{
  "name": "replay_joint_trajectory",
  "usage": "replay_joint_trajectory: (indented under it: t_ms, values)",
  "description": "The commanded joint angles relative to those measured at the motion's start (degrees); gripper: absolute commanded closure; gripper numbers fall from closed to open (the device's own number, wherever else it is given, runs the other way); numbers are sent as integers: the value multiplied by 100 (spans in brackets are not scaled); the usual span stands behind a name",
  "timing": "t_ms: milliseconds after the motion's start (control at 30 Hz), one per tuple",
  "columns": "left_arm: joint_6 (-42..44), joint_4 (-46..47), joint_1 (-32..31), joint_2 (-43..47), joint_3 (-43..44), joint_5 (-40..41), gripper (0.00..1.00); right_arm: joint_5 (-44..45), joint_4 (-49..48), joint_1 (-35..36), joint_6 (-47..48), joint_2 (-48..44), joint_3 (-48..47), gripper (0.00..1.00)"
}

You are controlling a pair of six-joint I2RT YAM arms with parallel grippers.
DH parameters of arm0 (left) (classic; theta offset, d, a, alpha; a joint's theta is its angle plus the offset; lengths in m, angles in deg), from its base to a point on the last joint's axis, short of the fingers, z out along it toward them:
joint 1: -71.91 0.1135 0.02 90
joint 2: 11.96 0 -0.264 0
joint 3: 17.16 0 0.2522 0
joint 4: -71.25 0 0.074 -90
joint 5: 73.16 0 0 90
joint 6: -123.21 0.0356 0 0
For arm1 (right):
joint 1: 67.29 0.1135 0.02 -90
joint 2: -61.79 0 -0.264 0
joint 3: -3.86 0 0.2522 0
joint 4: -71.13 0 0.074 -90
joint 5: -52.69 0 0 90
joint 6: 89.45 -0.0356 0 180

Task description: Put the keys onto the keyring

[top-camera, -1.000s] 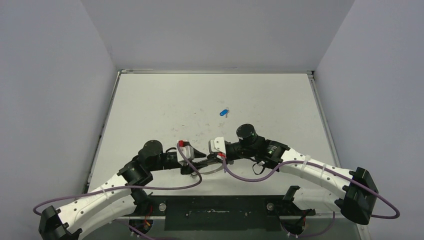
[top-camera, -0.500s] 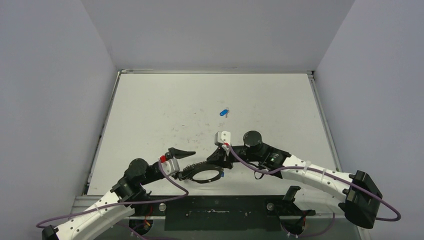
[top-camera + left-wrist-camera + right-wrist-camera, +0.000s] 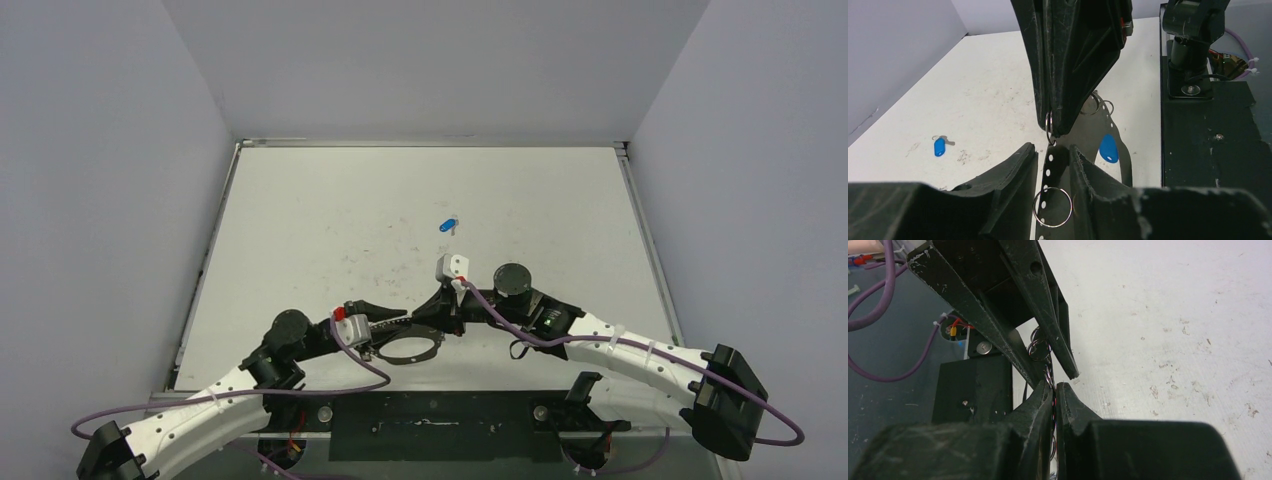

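The keyring's band has its broad side toward my left gripper's fingers, so next my left gripper opens wider and pinches the band edge-on next to the silver loop [image 3: 1049,135].
The keyring [image 3: 412,360] hangs dark and oval above the near part of the table between my two grippers. In the left wrist view it is a thin band with holes [image 3: 1054,165] that carries a small silver loop [image 3: 1052,207] and a blue-capped key [image 3: 1108,148]. My left gripper [image 3: 1053,147] is open, with its fingers on either side of the band. My right gripper [image 3: 1054,386] is shut on the keyring's edge, and it comes down from above in the left wrist view [image 3: 1055,127]. A second blue key [image 3: 447,225] lies loose mid-table and also shows in the left wrist view [image 3: 939,146].
A black base plate [image 3: 430,425] with bolts runs along the near edge, right in front of the keyring. Purple cables [image 3: 520,335] loop off both wrists. Grey walls enclose the white, scuffed table [image 3: 330,220] on three sides.
My left gripper drew back to the left and has now come back right, to the keyring. My right gripper shifted slightly away and right and still holds the ring.
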Motion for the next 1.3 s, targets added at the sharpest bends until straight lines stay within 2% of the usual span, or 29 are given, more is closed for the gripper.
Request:
replay_joint_trajectory:
  t_ms: [0,133,267,467,633,867,933,1033,1267]
  values:
    - [-38,832,-43,-185,98,-249,74,12,-396,56,-18,-153,-38,100]
    - [-56,845,-49,-142,79,-244,83,22,-382,56,23,-155,-9,100]
    - [-77,851,-53,-110,74,-282,100,-21,-442,56,5,-105,-1,100]
    - [-146,861,-53,-112,74,-272,100,-110,-798,56,-5,-101,176,100]
    - [-197,682,-54,-124,126,-224,63,-119,-767,57,71,-188,180,100]
    - [-682,-278,-55,12,485,757,29,89,-97,56,614,-322,87,100]
    - [-718,-642,-54,-94,689,761,27,130,-67,52,685,-369,118,100]
    - [-642,-1079,-58,-353,995,513,30,125,-18,48,753,-399,92,100]
    - [-653,-1047,-54,-959,1347,-246,48,-47,109,56,810,-415,-28,100]
